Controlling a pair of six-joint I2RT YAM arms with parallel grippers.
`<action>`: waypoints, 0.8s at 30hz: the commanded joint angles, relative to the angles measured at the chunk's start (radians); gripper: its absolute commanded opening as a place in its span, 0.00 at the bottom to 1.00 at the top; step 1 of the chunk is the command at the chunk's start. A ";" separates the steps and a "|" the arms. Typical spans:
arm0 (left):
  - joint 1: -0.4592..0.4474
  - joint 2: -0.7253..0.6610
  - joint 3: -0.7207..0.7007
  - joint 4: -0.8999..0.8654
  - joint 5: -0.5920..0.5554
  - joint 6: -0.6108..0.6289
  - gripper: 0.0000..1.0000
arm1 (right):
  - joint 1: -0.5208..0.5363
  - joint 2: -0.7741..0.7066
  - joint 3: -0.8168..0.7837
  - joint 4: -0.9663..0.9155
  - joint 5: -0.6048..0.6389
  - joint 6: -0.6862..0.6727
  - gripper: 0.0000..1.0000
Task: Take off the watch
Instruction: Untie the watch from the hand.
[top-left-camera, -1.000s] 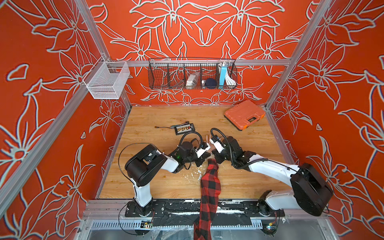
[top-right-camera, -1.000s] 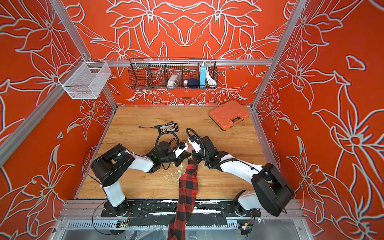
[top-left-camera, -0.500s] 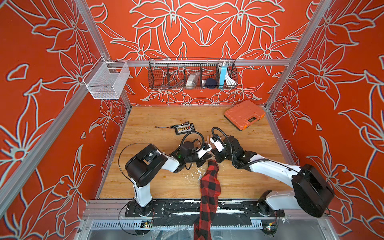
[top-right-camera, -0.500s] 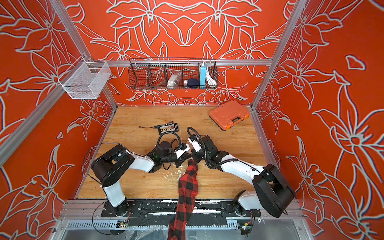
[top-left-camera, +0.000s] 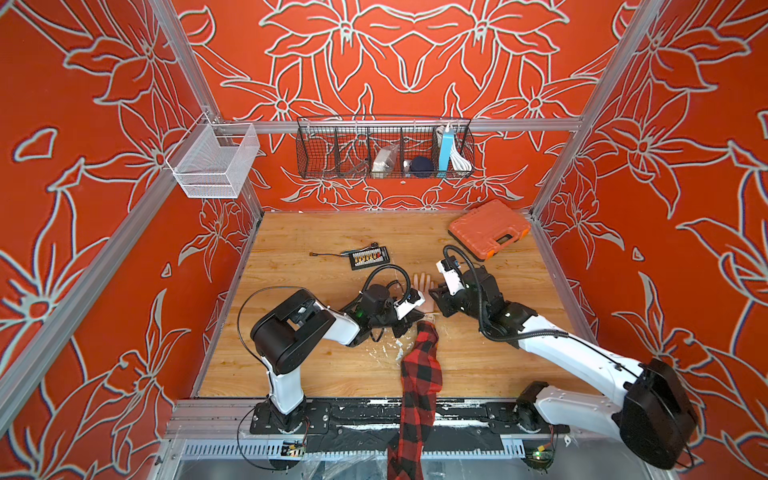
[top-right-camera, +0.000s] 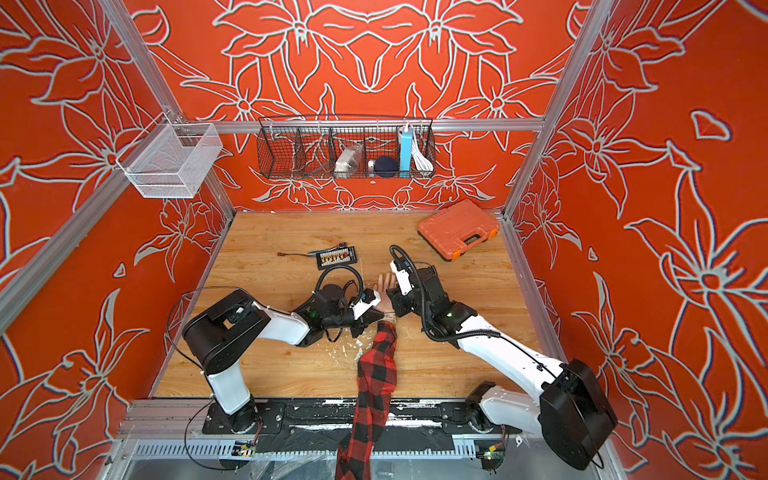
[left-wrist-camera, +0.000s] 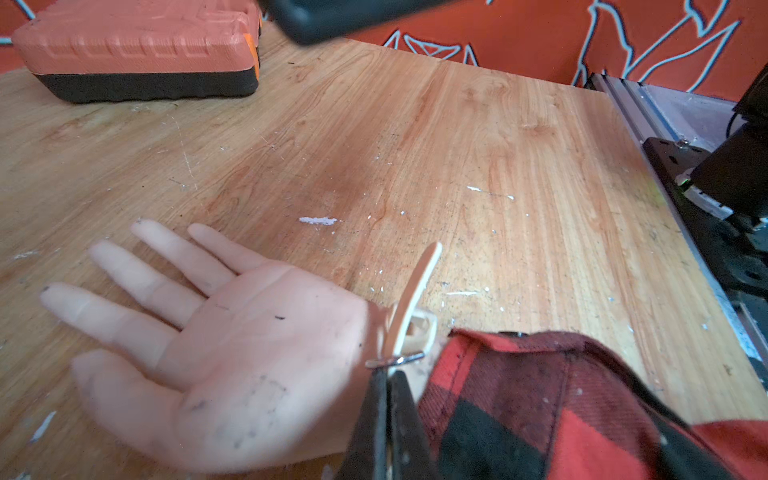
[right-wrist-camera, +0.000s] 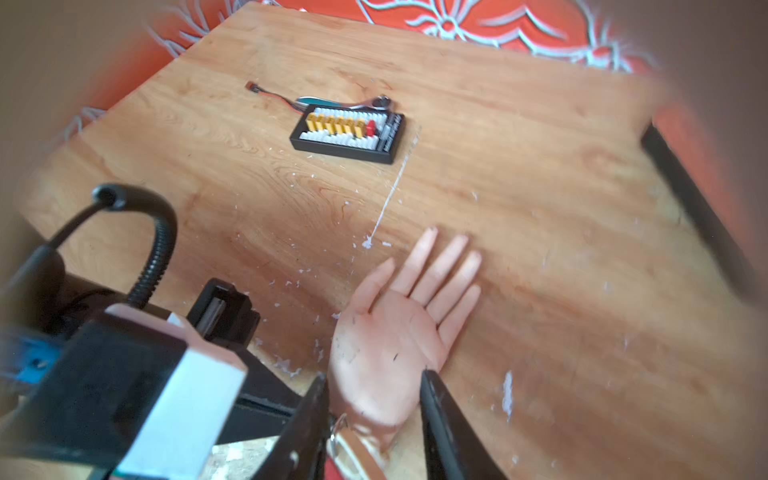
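My left gripper is closed just below the metal buckle while the loose strap end sticks up, so my right gripper will move back toward my base and take its tip (left-wrist-camera: 433, 250).
A mannequin hand (left-wrist-camera: 249, 353) lies palm up on the wooden table, its forearm in a red and black plaid sleeve (top-left-camera: 419, 365). The watch (left-wrist-camera: 415, 286) is round the wrist, and only its cream strap and metal buckle show. The loose strap end sticks up from the buckle. My left gripper (left-wrist-camera: 388, 376) is shut on the strap just below the buckle. My right gripper (right-wrist-camera: 374, 376) hangs open beside the palm, holding nothing. In both top views the grippers are apart, the left at the wrist and the right beside the palm.
An orange tool case (top-left-camera: 489, 228) lies at the back right of the table. A black charging board (top-left-camera: 369, 257) with a cable lies behind the hand. A black wire basket (top-left-camera: 384, 147) and a white mesh basket (top-left-camera: 214, 162) hang on the walls.
My right gripper's jaws have opened. Its arm has shifted slightly away from the wrist. The left gripper has stayed shut at the wrist.
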 joint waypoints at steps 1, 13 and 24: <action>-0.012 -0.004 -0.026 -0.056 0.018 0.007 0.00 | -0.040 -0.002 -0.001 -0.156 -0.040 0.236 0.48; -0.012 -0.008 -0.025 -0.061 0.020 0.006 0.00 | -0.123 0.146 -0.071 -0.014 -0.463 0.706 0.52; -0.012 -0.012 -0.028 -0.055 0.026 0.005 0.00 | -0.127 0.194 -0.055 -0.029 -0.377 0.692 0.39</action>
